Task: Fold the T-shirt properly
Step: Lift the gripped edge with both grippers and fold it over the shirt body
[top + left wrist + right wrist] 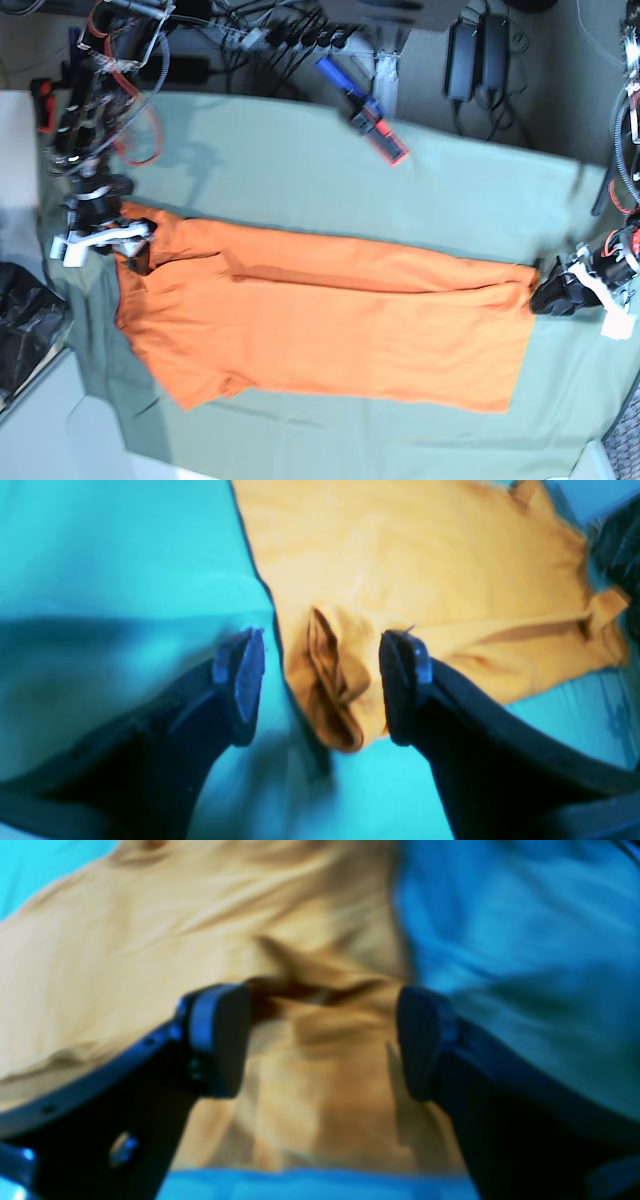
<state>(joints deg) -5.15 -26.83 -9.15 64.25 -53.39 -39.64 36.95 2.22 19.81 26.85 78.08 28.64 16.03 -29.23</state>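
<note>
The T-shirt has a fold along its upper part, so my right gripper should take the T-shirt's near corner [132,209] and first stretch the T-shirt flat with my left gripper.
The orange T-shirt [330,320] lies spread lengthwise on the green cloth [450,190], with a fold running along its upper part. At the shirt's right edge in the base view, my left gripper [552,296] is open. In the left wrist view my left gripper [325,680] straddles a bunched corner of the T-shirt [400,555] without pinching it. My right gripper [135,243] is at the shirt's left end. In the right wrist view my right gripper [324,1042] is open just above the wrinkled T-shirt [150,940], holding nothing.
A blue and red tool [375,122] lies on the far part of the green cloth. Cables and power bricks [470,50] crowd the back edge. A black bag [25,310] sits off the table's left side.
</note>
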